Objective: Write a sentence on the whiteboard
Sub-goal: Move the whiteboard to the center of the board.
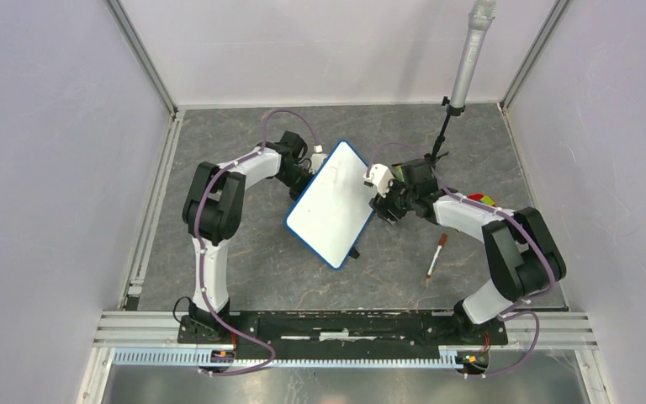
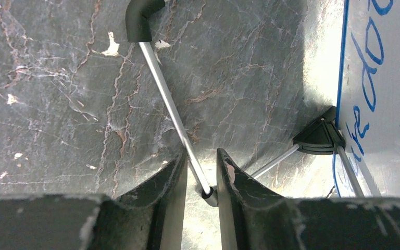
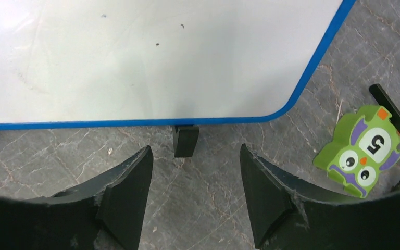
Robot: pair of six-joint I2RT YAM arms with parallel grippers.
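The whiteboard's long edge slants steeply away from the robot, so its right gripper should close its fingers on the black foot (image 3: 186, 141) and turn the whiteboard first.
The whiteboard (image 1: 332, 206) stands tilted mid-table, its blue-framed front face blank in the top view and in the right wrist view (image 3: 135, 52). No reddish-brown sentence shows anywhere. The left wrist view shows blue handwriting on the board's other face (image 2: 385, 78). My left gripper (image 1: 303, 172) is behind the board's far-left edge, partly open around a thin metal stand rod (image 2: 166, 94) that runs between its fingertips (image 2: 202, 156). My right gripper (image 1: 384, 210) is open and empty at the board's right edge, its jaws (image 3: 195, 151) straddling a black foot (image 3: 186, 140) without touching it.
A marker (image 1: 436, 255) lies on the marble table to the right of the board. A green owl puzzle piece (image 3: 364, 151) lies by a black stand base (image 3: 396, 120). A grey pole (image 1: 468, 59) rises at the back right. Walls enclose three sides.
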